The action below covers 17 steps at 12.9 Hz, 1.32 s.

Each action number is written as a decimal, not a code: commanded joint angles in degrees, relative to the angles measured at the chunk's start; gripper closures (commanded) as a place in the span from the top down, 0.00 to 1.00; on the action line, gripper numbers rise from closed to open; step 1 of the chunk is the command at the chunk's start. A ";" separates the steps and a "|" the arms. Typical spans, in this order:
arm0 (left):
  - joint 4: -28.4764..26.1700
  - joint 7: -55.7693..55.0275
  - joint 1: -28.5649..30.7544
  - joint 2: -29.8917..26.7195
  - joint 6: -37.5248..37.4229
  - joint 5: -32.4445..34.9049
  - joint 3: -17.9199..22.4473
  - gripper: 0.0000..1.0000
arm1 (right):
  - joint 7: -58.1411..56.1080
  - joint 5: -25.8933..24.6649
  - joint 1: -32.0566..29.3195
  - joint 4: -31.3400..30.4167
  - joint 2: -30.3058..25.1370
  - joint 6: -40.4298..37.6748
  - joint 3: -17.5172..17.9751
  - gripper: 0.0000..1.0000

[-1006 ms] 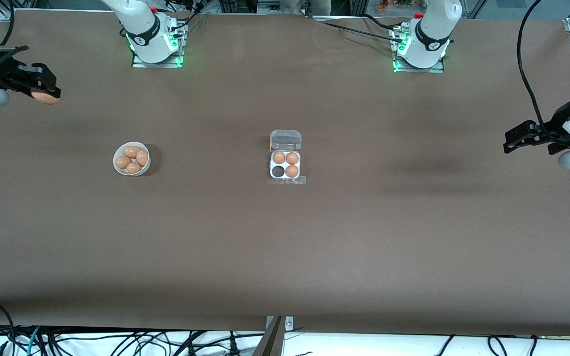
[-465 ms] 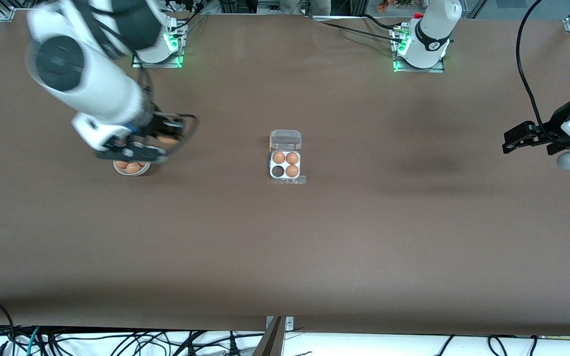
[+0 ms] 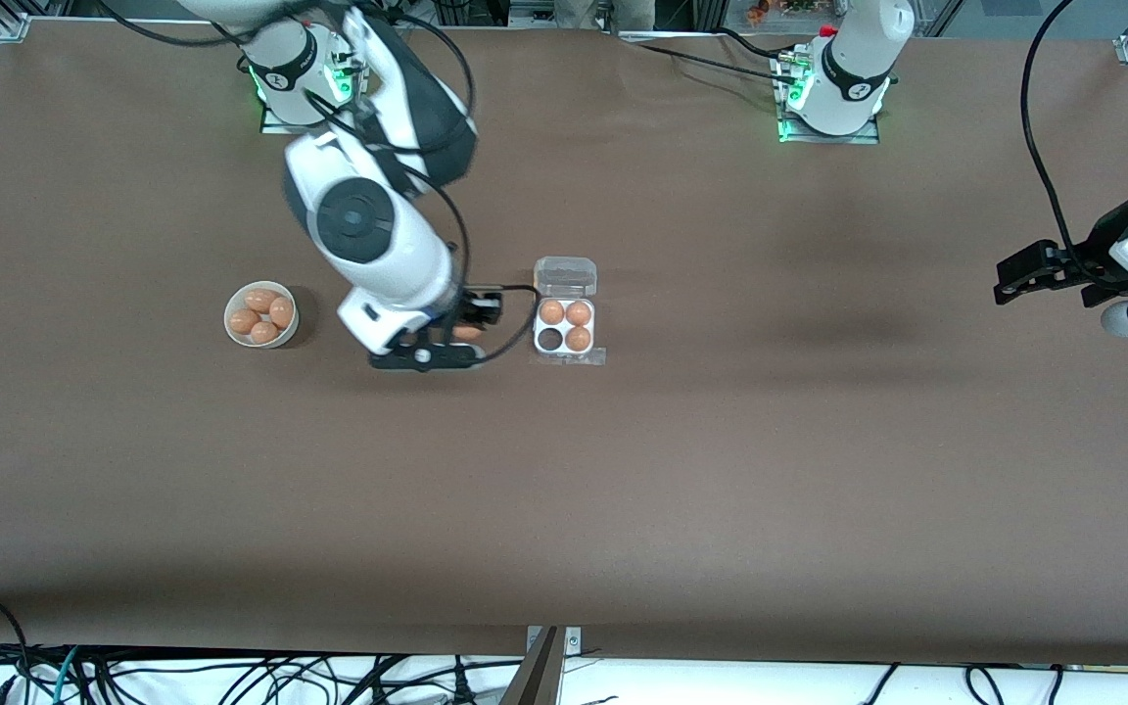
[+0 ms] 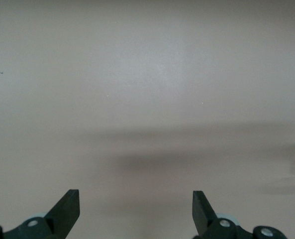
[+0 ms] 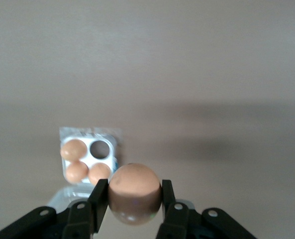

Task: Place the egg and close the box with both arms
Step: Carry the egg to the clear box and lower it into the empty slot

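Next, I need to carry the brown egg over to the open box and lower it into the empty dark cell [image 3: 549, 340] [image 5: 100, 150]; it's too early to open my right gripper.
The box [image 3: 565, 326] sits mid-table with its clear lid [image 3: 565, 276] open, three brown eggs in its cells and one empty dark cell [image 3: 550, 339]. It also shows in the right wrist view [image 5: 89, 160]. My right gripper [image 3: 466, 333] is shut on a brown egg [image 5: 135, 193] and holds it over the table beside the box, toward the right arm's end. My left gripper [image 3: 1012, 279] is open and empty over bare table at the left arm's end; in the left wrist view its fingers [image 4: 67, 209] stand wide apart.
A round white bowl [image 3: 261, 314] with several brown eggs stands toward the right arm's end of the table. Cables hang along the table's front edge.
My right arm has swung from over the table's end, across the bowl, to beside the box, carrying the egg. The left arm has not moved.
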 commanded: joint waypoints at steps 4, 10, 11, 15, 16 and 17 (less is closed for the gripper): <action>0.74 0.82 -0.05 0.15 -0.73 0.43 -0.05 1.00 | 4.70 -0.94 5.53 2.53 10.01 8.11 -0.94 0.00; 0.82 0.82 -0.05 0.24 -0.73 0.43 -0.05 1.00 | 9.36 -2.00 7.82 2.53 13.36 10.49 -1.02 0.00; 0.82 0.82 0.03 0.24 -0.73 0.43 -0.05 1.00 | 9.72 -2.00 8.26 2.61 13.71 11.02 -1.02 0.00; 0.82 0.82 -0.05 0.24 -0.73 0.43 -0.05 1.00 | 11.04 -2.00 9.05 2.70 15.03 12.78 -1.11 0.00; 0.82 0.82 0.03 0.24 -0.73 0.43 -0.05 1.00 | 11.04 -2.00 9.06 2.70 15.03 12.87 -1.11 0.00; 0.82 0.82 -0.05 0.24 -0.73 0.43 -0.05 1.00 | 10.95 -2.00 8.97 2.88 15.03 12.87 -1.11 0.27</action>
